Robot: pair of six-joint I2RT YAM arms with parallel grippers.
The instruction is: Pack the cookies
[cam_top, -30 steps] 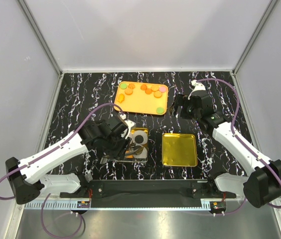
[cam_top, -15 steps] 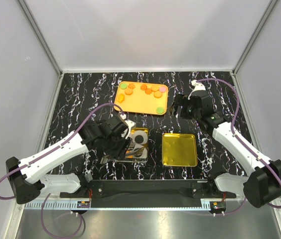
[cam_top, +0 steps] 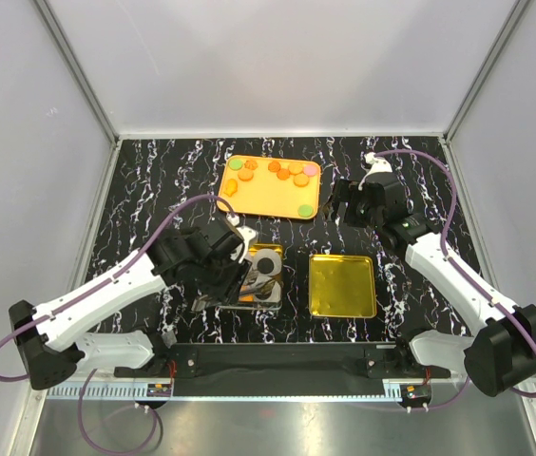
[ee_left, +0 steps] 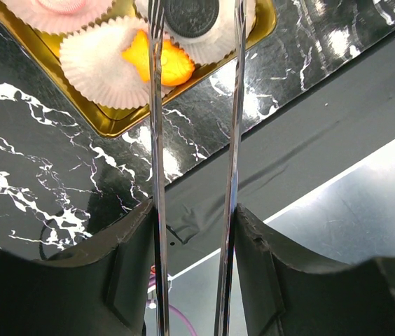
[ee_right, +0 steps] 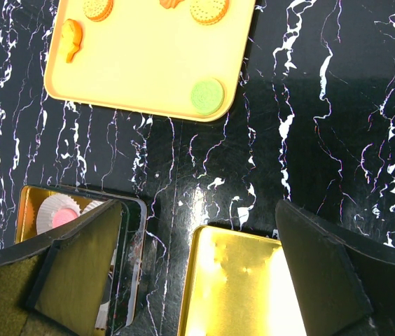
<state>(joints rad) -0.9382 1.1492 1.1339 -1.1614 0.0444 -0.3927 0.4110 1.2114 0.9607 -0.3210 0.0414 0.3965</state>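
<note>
Next, my right gripper goes to the gold tin lid's edge (cam_top: 311,281) (ee_right: 188,288) facing the tin of paper cups and closes at its middle.
My left gripper (ee_left: 194,210) (cam_top: 233,269) is shut on a pair of metal tongs (ee_left: 157,140), whose two prongs stand apart. The prongs reach over a gold tin (ee_left: 113,122) (cam_top: 213,306) holding white paper cups. Their ends flank a black cookie (ee_left: 192,15) lying in one cup. An orange cookie (ee_left: 157,61) sits in the neighbouring cup, and a pink one (ee_left: 64,4) in another. More cookies lie on the orange tray (cam_top: 268,195) (ee_right: 141,70): green (ee_right: 206,94) (cam_top: 303,207), orange (ee_right: 208,10) (cam_top: 287,172). My right gripper (ee_right: 197,231) (cam_top: 344,204) hangs open and holds nothing, right of the tray.
A shallow gold tin lid (cam_top: 342,285) (ee_right: 239,287) lies on the black marbled table to the right of the cup tin. White walls close in the table on three sides. The arm bases and a black rail (cam_top: 277,359) run along the near edge.
My left gripper and the tongs have shifted slightly over the tin, and the prongs have spread a little. The right arm has not moved.
</note>
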